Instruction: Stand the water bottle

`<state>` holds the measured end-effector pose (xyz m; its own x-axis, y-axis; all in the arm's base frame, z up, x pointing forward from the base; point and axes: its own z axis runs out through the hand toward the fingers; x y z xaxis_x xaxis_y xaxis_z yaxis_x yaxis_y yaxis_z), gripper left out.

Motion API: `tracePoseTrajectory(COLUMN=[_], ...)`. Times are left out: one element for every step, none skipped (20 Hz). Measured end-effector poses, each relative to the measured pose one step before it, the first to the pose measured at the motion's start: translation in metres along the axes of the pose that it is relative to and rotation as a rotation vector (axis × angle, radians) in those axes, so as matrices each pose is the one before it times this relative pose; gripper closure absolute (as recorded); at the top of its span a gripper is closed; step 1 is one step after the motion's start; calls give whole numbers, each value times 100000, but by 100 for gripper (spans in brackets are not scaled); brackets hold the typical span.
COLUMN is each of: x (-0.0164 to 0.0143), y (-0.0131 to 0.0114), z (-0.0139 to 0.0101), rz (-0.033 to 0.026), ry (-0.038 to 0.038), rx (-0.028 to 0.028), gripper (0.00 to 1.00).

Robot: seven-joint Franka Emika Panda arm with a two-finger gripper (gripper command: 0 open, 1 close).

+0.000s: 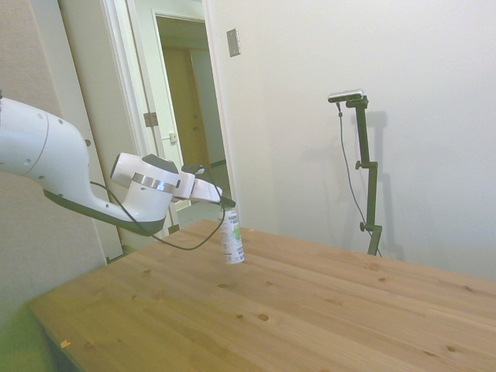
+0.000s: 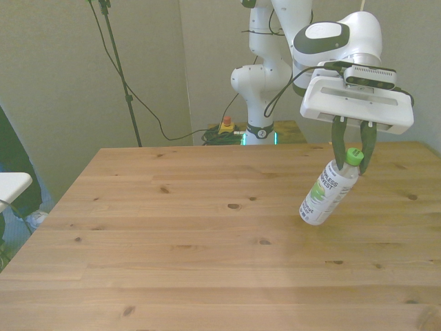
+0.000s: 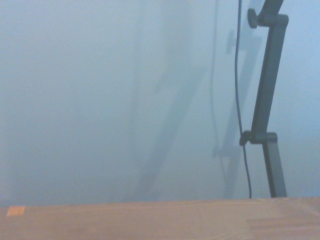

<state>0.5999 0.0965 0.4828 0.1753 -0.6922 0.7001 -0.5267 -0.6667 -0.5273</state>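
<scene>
My gripper is going to set the water bottle down upright at the small dark knot in the wooden table (image 2: 335, 269) below its base.
The water bottle (image 2: 327, 193) is a slim clear bottle with a green cap and a white label. It hangs tilted in the front view, cap up and base toward the front view's left. My gripper (image 2: 351, 162) is shut on its neck just under the cap. From the side, the bottle (image 1: 232, 239) looks nearly upright under the gripper (image 1: 229, 204), with its base at or just above the table; I cannot tell if it touches. The wrist view does not show the bottle.
The wooden table (image 2: 172, 227) stretches wide to the front view's left of the bottle. A white object (image 2: 10, 183) sits off the table at the front view's left edge. In the wrist view only the table edge (image 3: 150, 220), a wall and a dark jointed stand with a cable show.
</scene>
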Motion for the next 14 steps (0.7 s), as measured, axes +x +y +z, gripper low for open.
tracePoseTrajectory(x=[50,26,-82,-206,-334,-376,-349,-408,-408,-378,-367,-118,33,-48], y=[-288,-303,-243,-150,-17,57,90,151,190,147,142,-47,-154,11], z=[475,485,503,593,663,734,751,820,775,713,646,428,221,186], rz=[946,941,684,785,930,797,1002,1001,502,590,454,242,317,132], ry=[1308,1280,1114,791,290,212,129,-232,-244,-300,-304,94,172,78], rx=[1113,1207,1168,886,376,232,65,-181,-125,-112,-149,259,488,243], gripper=[100,100,100,100,100,100,100,100,100,100,100,100,100,100])
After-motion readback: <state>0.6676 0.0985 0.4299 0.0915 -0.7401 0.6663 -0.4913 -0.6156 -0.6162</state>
